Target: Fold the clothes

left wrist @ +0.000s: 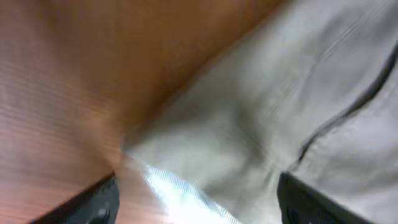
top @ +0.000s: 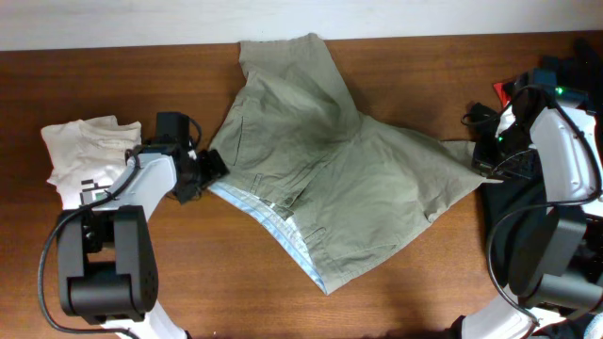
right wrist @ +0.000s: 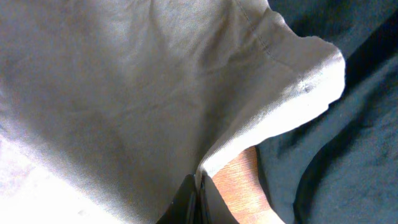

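I have my left gripper at the far waist corner while my right gripper holds the near leg, so I should take the near waist corner (top: 325, 283) with my left gripper.
The khaki trousers (top: 330, 160) lie spread across the middle of the table, with the pale blue lining (top: 273, 221) showing along the lower left edge. My left gripper (top: 209, 171) is open at the trousers' left corner, its fingers straddling the khaki cloth (left wrist: 261, 118) and the lining edge (left wrist: 180, 193). My right gripper (top: 490, 168) is shut on the trousers' right corner; the wrist view shows the fingers (right wrist: 198, 199) pinching the cloth's edge (right wrist: 143, 99).
A small white tee (top: 80, 146) lies at the left by the left arm. A dark garment pile (top: 513, 217) lies at the right under the right arm and shows in the right wrist view (right wrist: 336, 155). Bare wooden table (top: 396, 273) lies in front.
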